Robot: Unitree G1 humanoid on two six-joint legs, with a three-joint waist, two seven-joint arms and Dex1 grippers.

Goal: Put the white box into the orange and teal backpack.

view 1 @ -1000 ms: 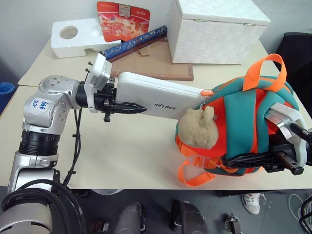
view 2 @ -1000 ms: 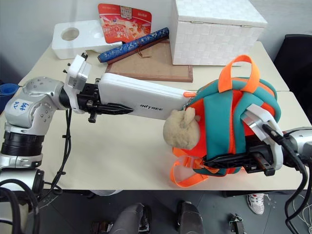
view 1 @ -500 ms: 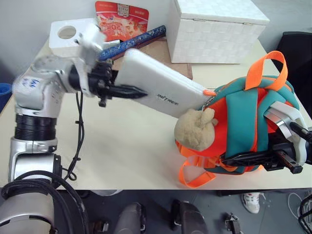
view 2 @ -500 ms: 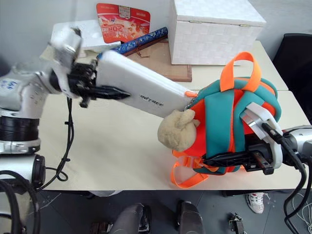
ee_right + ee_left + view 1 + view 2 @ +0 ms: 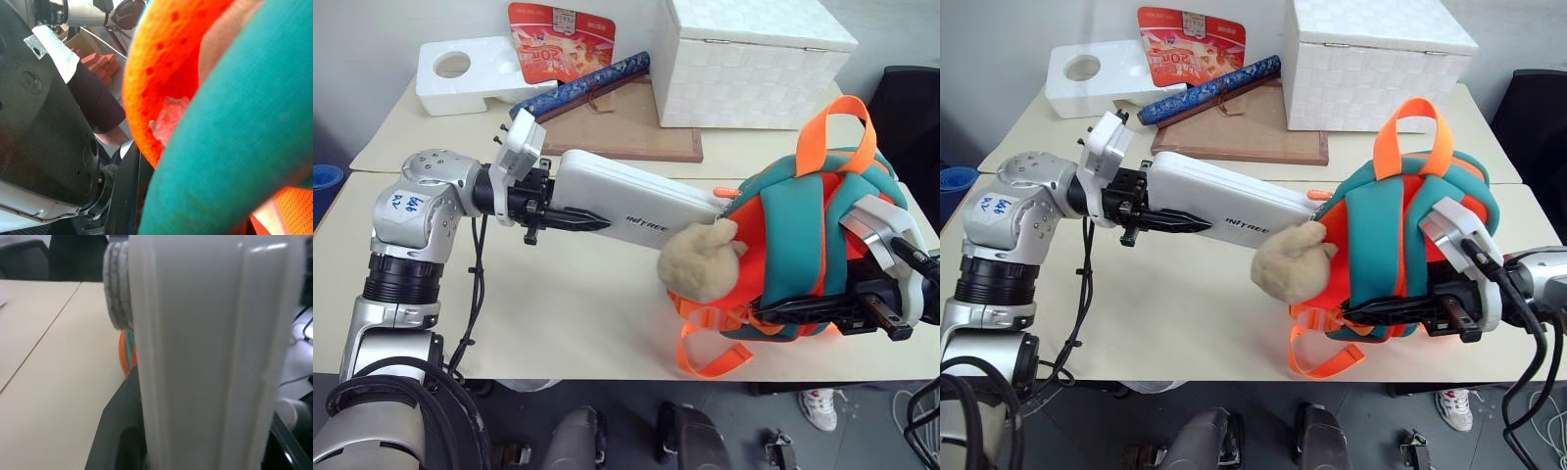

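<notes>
My left gripper needs to release the white box inside the backpack's opening [image 5: 769, 224], deep behind the tan plush toy.
The white box [image 5: 636, 201] hangs nearly level above the table, and my left gripper [image 5: 573, 211] is shut on its left end. Its right end sits in the opening of the orange and teal backpack [image 5: 803, 235], just above the tan plush toy [image 5: 700, 262]. My right gripper [image 5: 788, 311] is shut on the backpack's lower edge and holds it upright, opening toward the box. The left wrist view looks along the box [image 5: 210, 352]. Up close in the right wrist view are the backpack's teal and orange panels [image 5: 234, 122].
At the table's back stand a big white woven box [image 5: 754, 64], a wooden board [image 5: 617, 132], a blue patterned roll [image 5: 582, 86], a red packet [image 5: 558, 39] and a styrofoam block with a hole [image 5: 465, 73]. A black chair [image 5: 911, 98] is at the right.
My left gripper swung the box's held end up and back, then brought it down again to nearly level. The backpack tilted a little to the left and the plush toy shifted with it.
</notes>
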